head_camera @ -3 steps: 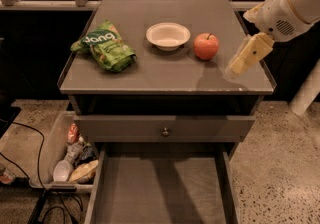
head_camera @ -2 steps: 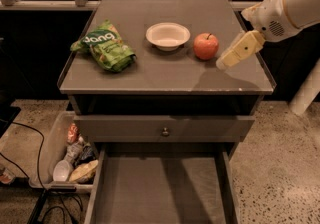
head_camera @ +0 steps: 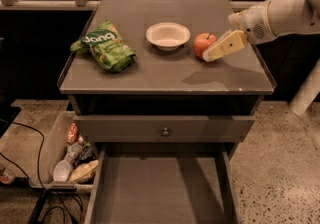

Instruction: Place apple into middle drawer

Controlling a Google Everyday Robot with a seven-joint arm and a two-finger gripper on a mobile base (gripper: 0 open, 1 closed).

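My gripper is to go next to the red-orange apple beside the white bowl and close around the apple's middle (head_camera: 205, 46).
The red-orange apple (head_camera: 203, 44) stands on the grey cabinet top (head_camera: 165, 75), right of the white bowl (head_camera: 168, 35). My gripper (head_camera: 220, 49) reaches in from the right on a white arm. It hovers low over the top, and its cream tip is right beside the apple's right side. The middle drawer (head_camera: 160, 188) is pulled open at the bottom of the view, and its flat grey floor is bare. Above it is a closed drawer front with a small round knob (head_camera: 165, 131).
A green chip bag (head_camera: 106, 45) lies on the left of the cabinet top. A plastic bin with several snack items (head_camera: 67, 160) sits on the floor to the left, with black cables (head_camera: 30, 143) beside it. A railing runs behind the cabinet.
My gripper has moved left and slightly down toward the apple, from well to its right to right beside it. The apple has not moved.
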